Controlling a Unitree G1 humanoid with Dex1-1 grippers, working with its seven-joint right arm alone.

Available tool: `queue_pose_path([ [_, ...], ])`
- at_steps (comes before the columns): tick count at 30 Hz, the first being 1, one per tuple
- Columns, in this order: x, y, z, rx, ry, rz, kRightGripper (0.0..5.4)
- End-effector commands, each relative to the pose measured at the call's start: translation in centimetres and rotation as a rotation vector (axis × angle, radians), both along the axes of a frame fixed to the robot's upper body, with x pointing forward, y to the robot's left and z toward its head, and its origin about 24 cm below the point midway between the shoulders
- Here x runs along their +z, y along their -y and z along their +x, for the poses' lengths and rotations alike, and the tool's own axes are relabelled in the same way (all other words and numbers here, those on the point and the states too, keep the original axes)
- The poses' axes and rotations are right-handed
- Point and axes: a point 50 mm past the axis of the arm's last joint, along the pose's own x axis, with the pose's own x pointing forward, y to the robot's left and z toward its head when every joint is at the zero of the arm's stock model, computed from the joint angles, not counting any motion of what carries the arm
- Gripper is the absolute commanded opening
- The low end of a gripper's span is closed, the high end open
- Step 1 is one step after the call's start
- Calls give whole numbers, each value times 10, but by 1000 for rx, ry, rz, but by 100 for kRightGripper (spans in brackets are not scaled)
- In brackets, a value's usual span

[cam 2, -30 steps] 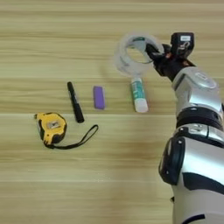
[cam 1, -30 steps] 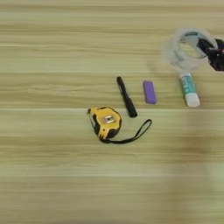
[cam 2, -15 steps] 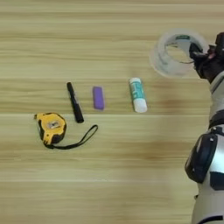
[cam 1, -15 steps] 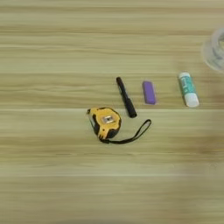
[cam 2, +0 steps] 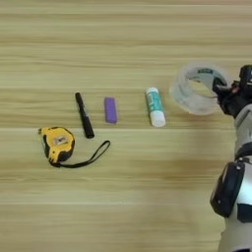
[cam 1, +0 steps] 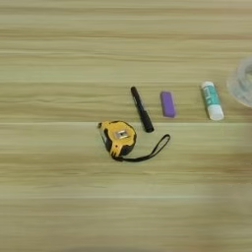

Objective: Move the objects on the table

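Note:
Next, my right gripper sets the clear tape roll free on the wood (cam 1: 231, 105) next to the white end of the glue stick.
My right gripper (cam 2: 220, 90) is shut on the right wall of the clear tape roll (cam 2: 198, 87), which shows a teal label inside its rim and is tilted, just right of the glue stick. The left eye view catches only the roll's edge (cam 1: 242, 84). On the table (cam 2: 123, 197) lie, in a row, the white glue stick with green label (cam 2: 155, 107), the purple block (cam 2: 110, 109) and the black marker (cam 2: 84, 115). The yellow tape measure (cam 2: 58, 143) sits nearer and left, its black strap (cam 2: 91, 156) trailing right. I cannot tell whether the roll touches the wood.
My silver forearm (cam 2: 236, 197) fills the lower right corner of the right eye view. Bare wood stretches along the far side and the near side of the row of items.
The gripper has carried the tape roll from above the glue stick out to the right, then down toward the near side, level with the glue stick. The other items have not moved.

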Motion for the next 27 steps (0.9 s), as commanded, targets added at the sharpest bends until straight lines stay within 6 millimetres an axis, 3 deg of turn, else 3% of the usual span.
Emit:
queue_pose_path([
  [1, 42, 10, 5, -32, 148, -83, 152],
  [9, 26, 6, 4, -32, 104, -64, 152],
  [27, 15, 2, 4, -34, 77, -64, 152],
])
